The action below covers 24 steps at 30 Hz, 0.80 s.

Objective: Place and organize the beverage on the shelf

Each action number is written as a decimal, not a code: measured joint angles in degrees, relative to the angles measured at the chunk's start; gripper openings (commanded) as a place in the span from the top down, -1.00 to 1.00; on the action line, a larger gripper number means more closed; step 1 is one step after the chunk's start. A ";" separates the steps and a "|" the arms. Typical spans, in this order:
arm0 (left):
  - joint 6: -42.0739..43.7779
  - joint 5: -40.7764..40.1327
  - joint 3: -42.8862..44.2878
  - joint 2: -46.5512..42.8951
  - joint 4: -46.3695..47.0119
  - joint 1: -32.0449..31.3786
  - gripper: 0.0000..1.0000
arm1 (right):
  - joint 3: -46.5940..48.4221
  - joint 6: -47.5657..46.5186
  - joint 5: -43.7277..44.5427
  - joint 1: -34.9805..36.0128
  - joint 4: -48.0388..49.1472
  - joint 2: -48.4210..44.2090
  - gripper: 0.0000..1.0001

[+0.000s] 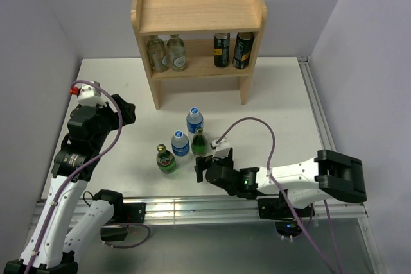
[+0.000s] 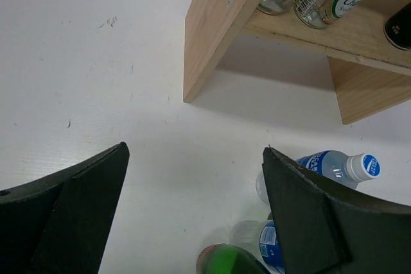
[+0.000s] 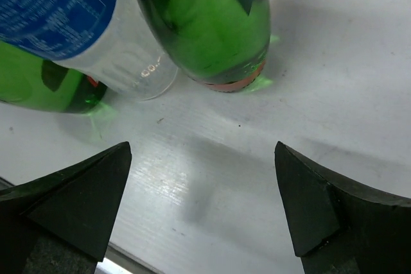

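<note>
Next, I close my right gripper on the lower body (image 1: 200,149) (image 3: 221,52) of the green bottle nearest its fingers, the one beside the two blue-labelled water bottles.
The light wood shelf (image 1: 199,11) stands at the back of the table; its top board is bare. Its lower board holds two clear bottles (image 1: 167,53) on the left and two dark cans (image 1: 232,50) on the right. Two blue-labelled water bottles (image 1: 194,120) (image 1: 180,144) and two green bottles (image 1: 199,141) (image 1: 166,158) stand upright mid-table. My right gripper (image 1: 212,162) is open and empty, low, just in front of the right-hand green bottle (image 3: 212,24). My left gripper (image 1: 126,112) is open and empty, raised to the left of the group (image 2: 196,149).
The shelf's left side panel (image 2: 218,24) stands on the white table (image 1: 270,94). A metal rail (image 1: 192,206) runs along the near table edge. Grey walls close in the left, back and right sides.
</note>
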 measured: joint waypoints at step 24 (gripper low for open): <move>0.02 0.48 0.00 -0.09 0.02 0.00 -0.83 | 3.02 -11.98 -2.49 -11.74 24.90 21.68 -1.00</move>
